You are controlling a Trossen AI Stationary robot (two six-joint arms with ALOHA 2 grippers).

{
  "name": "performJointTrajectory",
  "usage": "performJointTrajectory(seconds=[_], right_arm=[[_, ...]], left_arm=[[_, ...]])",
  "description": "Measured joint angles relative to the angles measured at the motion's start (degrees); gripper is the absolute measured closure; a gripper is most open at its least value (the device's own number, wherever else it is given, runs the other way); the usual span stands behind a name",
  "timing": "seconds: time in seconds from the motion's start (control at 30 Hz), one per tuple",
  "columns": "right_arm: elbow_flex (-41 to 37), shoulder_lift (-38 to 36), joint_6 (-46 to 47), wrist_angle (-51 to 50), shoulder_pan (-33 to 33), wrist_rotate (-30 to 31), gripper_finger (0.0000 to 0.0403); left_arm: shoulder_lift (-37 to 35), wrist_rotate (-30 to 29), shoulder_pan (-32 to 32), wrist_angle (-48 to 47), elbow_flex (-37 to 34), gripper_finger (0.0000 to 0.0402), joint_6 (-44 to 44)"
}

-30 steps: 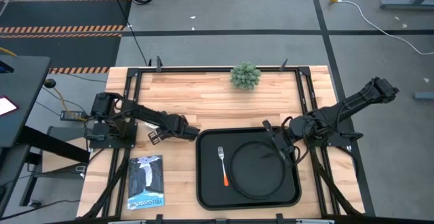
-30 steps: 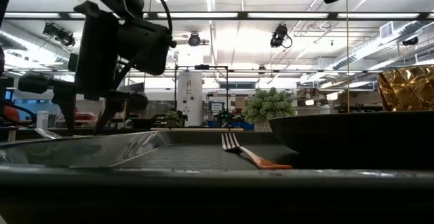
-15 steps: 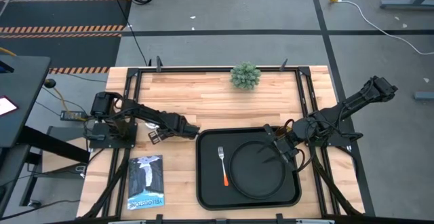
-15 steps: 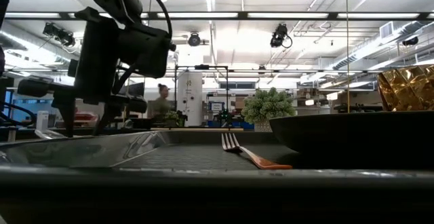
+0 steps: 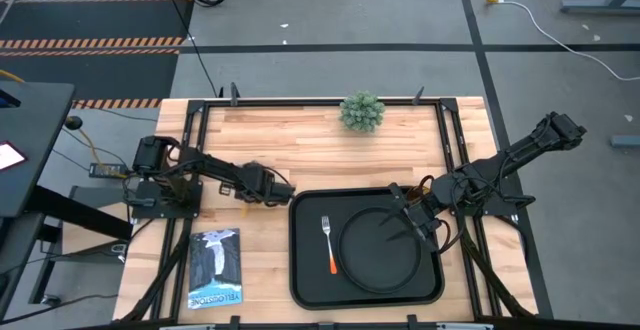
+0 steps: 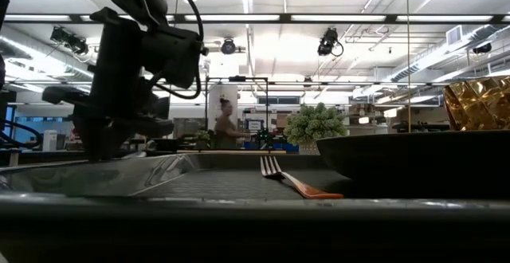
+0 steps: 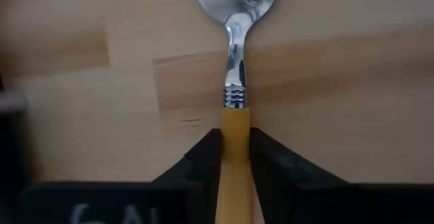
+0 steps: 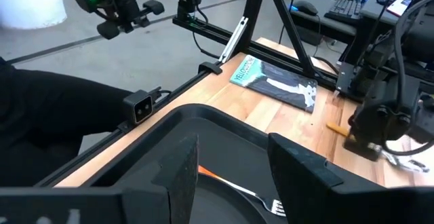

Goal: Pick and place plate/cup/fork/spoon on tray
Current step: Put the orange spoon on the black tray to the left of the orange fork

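Note:
My left gripper will open and take the spoon at its metal collar (image 7: 234,97) before carrying it, because it is pinching the spoon's orange handle too far behind the bowl.
The spoon (image 7: 237,20) lies along the wooden table left of the tray (image 5: 303,270), its silver bowl away from my left gripper (image 5: 258,188), which is shut on its orange handle. The fork (image 5: 328,242) lies on the tray's left part, beside the round black plate (image 5: 380,255), which also rests on the tray. My right gripper (image 5: 410,220) hangs open and empty over the plate's far right rim. The amber cup (image 6: 478,104) shows in the low view, at the right behind the plate, and in part in the high view, under my right arm; what it stands on is hidden. My left gripper pinches the spoon's orange handle (image 7: 235,132) between its two fingers (image 7: 207,157), just behind the metal neck. The fingers come from above and lie across the handle. The handle's free end (image 8: 336,127) sticks out level, low over the wood; whether the spoon is lifted, I cannot tell.
A book (image 5: 215,268) lies near the table's front left corner. A small green plant (image 5: 361,111) stands at the far edge, in the middle. Bare wood lies between the plant and the tray. A person walks in the room far behind the table (image 6: 225,123).
My left gripper's fingers, apart and pointing down a second ago, have shut on the spoon's handle. The gripper has stayed low at the same spot left of the tray.

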Motion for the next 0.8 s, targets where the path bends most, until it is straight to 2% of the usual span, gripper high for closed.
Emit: performJointTrajectory(seconds=[0.2,0.37,0.57,0.8], right_arm=[[0.0,0.0,0.1,0.5,0.0,0.0,0.0220],[0.0,0.0,0.1,0.4,0.0,0.0,0.0220],[0.0,0.0,0.1,0.4,-0.5,0.0,0.0220],[0.0,0.0,0.5,0.4,-1.4,0.0,0.0220]], left_arm=[[0.1,-0.9,-0.7,-0.2,0.0,0.0326,18.4],[0.1,-2.5,-0.7,-0.1,0.0,0.0325,27.4],[0.1,-2.9,-0.7,-0.1,0.0,0.0324,28.4],[-0.2,-3.6,-0.9,-0.1,-0.1,0.0307,21.5]])
